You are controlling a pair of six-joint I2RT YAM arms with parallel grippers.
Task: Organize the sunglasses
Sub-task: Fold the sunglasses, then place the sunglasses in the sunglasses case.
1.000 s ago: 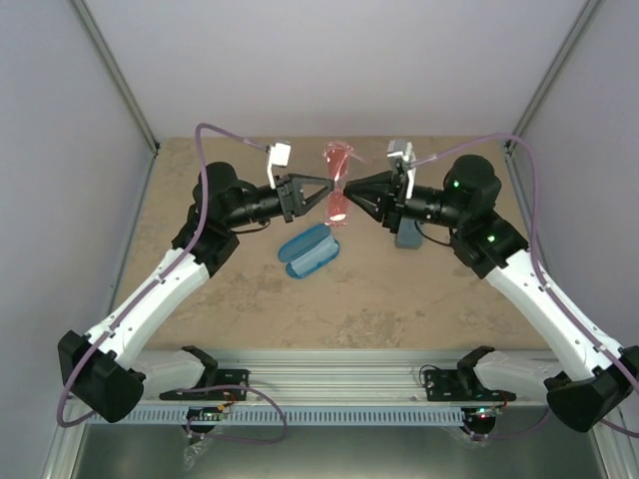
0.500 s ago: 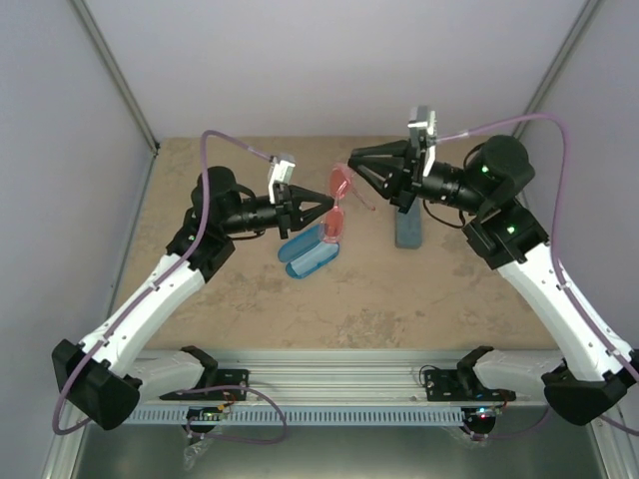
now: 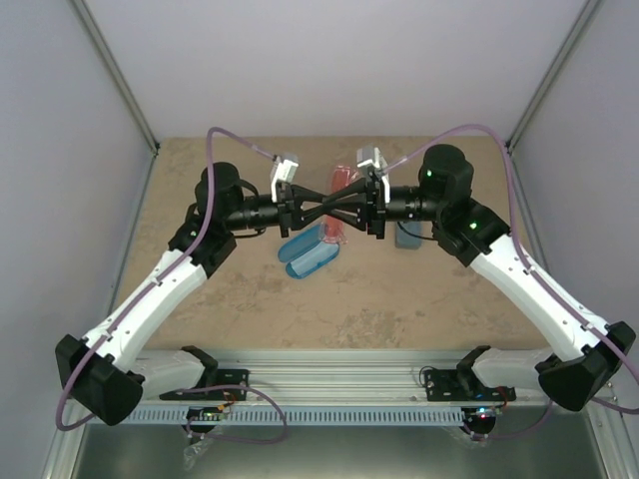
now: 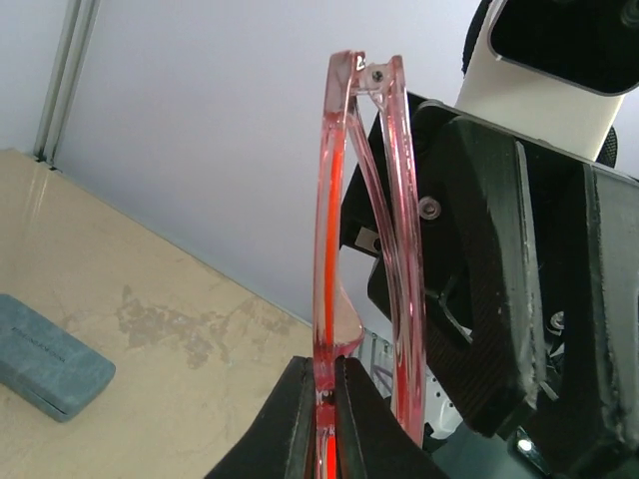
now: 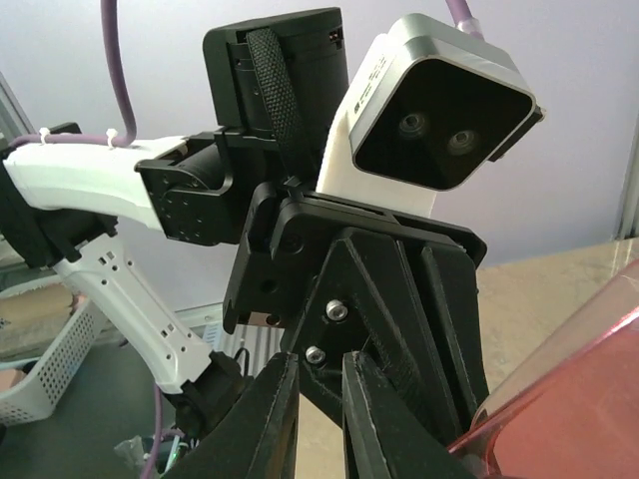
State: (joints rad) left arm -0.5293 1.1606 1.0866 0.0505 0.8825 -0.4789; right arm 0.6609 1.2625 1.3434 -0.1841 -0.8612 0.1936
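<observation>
Next, I set the red-orange sunglasses down with my left gripper inside the near half of the open blue case [image 3: 313,260].
The red-orange translucent sunglasses [image 3: 341,178] hang in the air above the table's far middle. My left gripper [image 3: 326,208] is shut on their frame. In the left wrist view the frame [image 4: 327,200] stands upright out of the left gripper [image 4: 325,384], with one temple [image 4: 402,220] folded close beside it. My right gripper [image 3: 340,207] points at the left one, tip to tip. Its jaws [image 5: 319,369] stand a little apart with nothing between them. A red lens [image 5: 574,409] shows off to their right.
A glossy blue oval case [image 3: 308,251] lies open on the table under the grippers. A grey-blue rectangular case [image 3: 407,238] lies to its right, partly under the right arm; the left wrist view shows the grey-blue case [image 4: 45,354] too. Walls close in the table on three sides.
The right gripper, raised up and back half a second ago, has swung down and left to face the left gripper's tip. The left gripper has kept its hold on the sunglasses.
</observation>
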